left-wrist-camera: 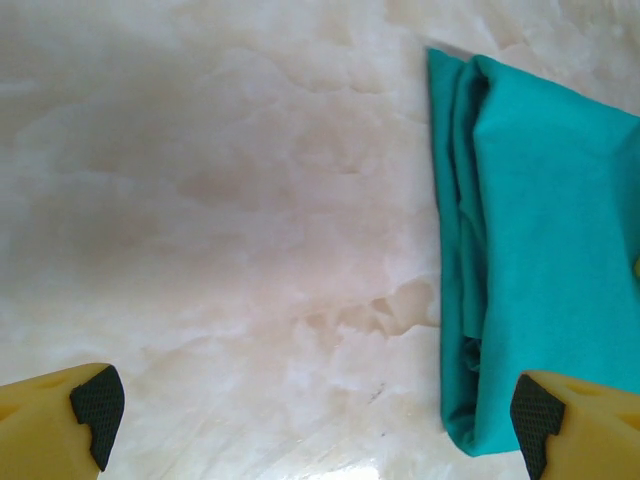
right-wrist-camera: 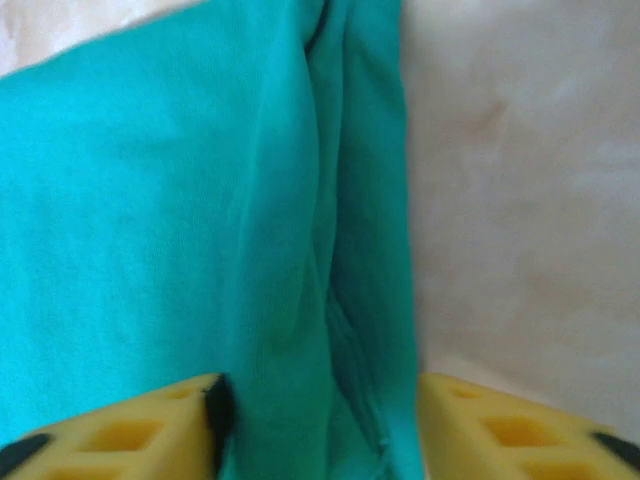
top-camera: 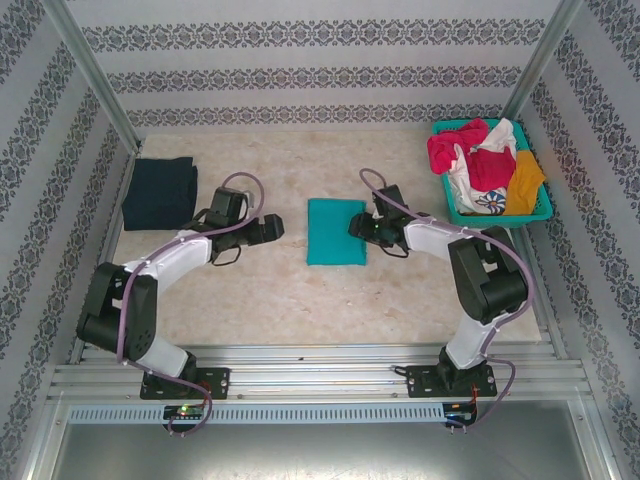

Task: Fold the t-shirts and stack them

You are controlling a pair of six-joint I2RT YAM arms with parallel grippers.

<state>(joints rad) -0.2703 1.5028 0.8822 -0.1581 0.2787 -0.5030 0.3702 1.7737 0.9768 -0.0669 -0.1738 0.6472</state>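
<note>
My left gripper is apart from the teal t-shirt's folded edge, so my right gripper needs to pinch the opposite edge (right-wrist-camera: 330, 400) and pull the shirt closer before stacking.
A folded teal t-shirt (top-camera: 336, 231) lies flat in the middle of the table. My left gripper (top-camera: 275, 228) hovers just left of it, wide open, with bare tabletop between its fingers (left-wrist-camera: 310, 410); the teal t-shirt (left-wrist-camera: 540, 250) sits by its right finger. My right gripper (top-camera: 355, 228) is at the shirt's right edge. Its jaws (right-wrist-camera: 318, 420) stand apart, straddling the layered edge of the teal t-shirt (right-wrist-camera: 150, 220) without pinching it. A folded dark navy t-shirt (top-camera: 160, 193) rests at the far left.
A teal lattice basket (top-camera: 497, 217) stands at the back right, holding crumpled magenta (top-camera: 450, 150), white (top-camera: 475, 190) and orange (top-camera: 525, 180) shirts. Patterned walls and metal posts close in the table on three sides.
</note>
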